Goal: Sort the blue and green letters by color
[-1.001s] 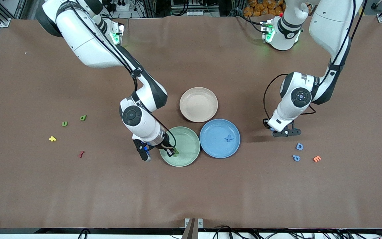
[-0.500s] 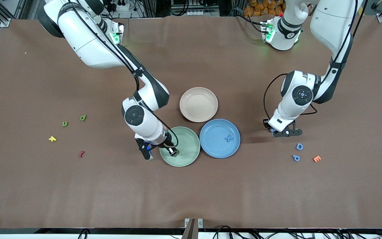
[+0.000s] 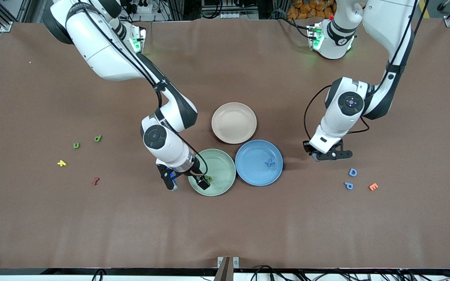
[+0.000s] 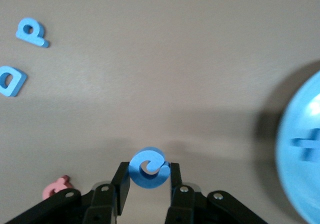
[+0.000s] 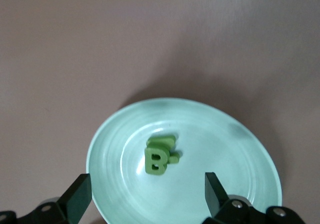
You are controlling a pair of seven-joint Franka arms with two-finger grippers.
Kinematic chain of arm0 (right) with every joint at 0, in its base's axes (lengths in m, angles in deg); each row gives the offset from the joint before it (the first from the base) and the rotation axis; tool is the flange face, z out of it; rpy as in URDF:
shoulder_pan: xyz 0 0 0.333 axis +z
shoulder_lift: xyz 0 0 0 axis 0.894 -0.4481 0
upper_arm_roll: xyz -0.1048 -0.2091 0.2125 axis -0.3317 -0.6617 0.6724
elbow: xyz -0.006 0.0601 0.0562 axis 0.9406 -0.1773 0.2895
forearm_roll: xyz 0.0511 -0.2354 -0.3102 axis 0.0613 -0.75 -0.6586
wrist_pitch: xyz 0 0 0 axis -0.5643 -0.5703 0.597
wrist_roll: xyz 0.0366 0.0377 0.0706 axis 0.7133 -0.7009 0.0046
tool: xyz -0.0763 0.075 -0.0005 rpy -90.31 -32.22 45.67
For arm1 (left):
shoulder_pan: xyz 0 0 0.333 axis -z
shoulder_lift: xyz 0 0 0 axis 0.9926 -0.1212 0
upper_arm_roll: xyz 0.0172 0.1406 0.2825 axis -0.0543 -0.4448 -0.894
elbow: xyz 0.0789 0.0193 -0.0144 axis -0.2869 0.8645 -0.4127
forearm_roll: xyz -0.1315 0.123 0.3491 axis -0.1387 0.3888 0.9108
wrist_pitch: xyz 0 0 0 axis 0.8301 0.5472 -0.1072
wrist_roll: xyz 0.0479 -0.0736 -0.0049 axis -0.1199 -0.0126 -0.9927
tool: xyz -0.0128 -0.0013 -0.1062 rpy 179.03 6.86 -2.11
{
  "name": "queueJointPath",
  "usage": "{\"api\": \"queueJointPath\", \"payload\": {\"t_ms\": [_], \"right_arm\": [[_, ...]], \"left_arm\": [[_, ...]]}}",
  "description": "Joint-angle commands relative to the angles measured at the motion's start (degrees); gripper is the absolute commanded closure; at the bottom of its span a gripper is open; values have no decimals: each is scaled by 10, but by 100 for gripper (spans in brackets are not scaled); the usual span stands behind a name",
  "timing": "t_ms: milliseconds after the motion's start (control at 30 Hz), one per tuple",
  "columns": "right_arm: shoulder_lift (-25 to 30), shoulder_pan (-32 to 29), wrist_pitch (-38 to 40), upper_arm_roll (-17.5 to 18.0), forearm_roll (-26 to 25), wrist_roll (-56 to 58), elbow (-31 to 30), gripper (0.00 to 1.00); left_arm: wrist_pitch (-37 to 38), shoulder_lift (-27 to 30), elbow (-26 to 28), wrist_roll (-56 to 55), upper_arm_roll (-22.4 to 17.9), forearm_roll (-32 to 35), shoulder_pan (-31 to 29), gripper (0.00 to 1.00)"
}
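I should release the blue G from my left gripper in the blue plate (image 3: 268, 170), beside the blue X, away from the beige plate. The G is now above the table.
My right gripper (image 3: 186, 184) is open and empty just above the green plate (image 3: 225, 164). A green B (image 3: 208, 178) lies in that plate, and in the right wrist view the B (image 5: 158, 161) rests against another green letter (image 5: 163, 141). My left gripper (image 3: 328, 155) is shut on a blue G (image 4: 148, 168), above the table between the blue plate (image 3: 250, 154) and the loose blue letters. A blue X (image 3: 269, 162) lies in the blue plate. A blue D (image 3: 352, 172) and a blue P (image 3: 349, 185) lie on the table. Two green letters (image 3: 98, 138) (image 3: 76, 145) lie toward the right arm's end.
A beige plate (image 3: 234, 122) sits empty, farther from the front camera than the other two plates. An orange E (image 3: 373, 186) lies beside the blue P. A pink G (image 4: 57, 186) lies under my left gripper. A yellow letter (image 3: 61, 163) and a dark red letter (image 3: 95, 181) lie near the green ones.
My right gripper has opened and let the green B go into the green plate. My left gripper has moved a little toward the blue plate with the blue G.
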Motion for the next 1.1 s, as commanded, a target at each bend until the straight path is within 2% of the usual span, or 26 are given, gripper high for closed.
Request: {"api": "queueJointPath", "payload": {"t_ms": [0, 167, 300, 734, 1067], "right_arm": [[32, -26, 72, 4, 5, 55, -5, 0], [66, -55, 140, 3, 5, 121, -31, 0], [108, -85, 164, 3, 5, 189, -81, 0], [229, -181, 167, 3, 3, 419, -242, 0], [331, -227, 167, 1, -14, 571, -362, 0]], "left_arm": [[50, 8, -46, -60, -2, 5, 37, 81], [76, -1, -79, -100, -3, 5, 70, 81], [85, -23, -109, -137, -3, 5, 91, 81], [110, -111, -225, -210, -3, 5, 125, 81], [110, -171, -278, -242, -2, 8, 133, 82]]}}
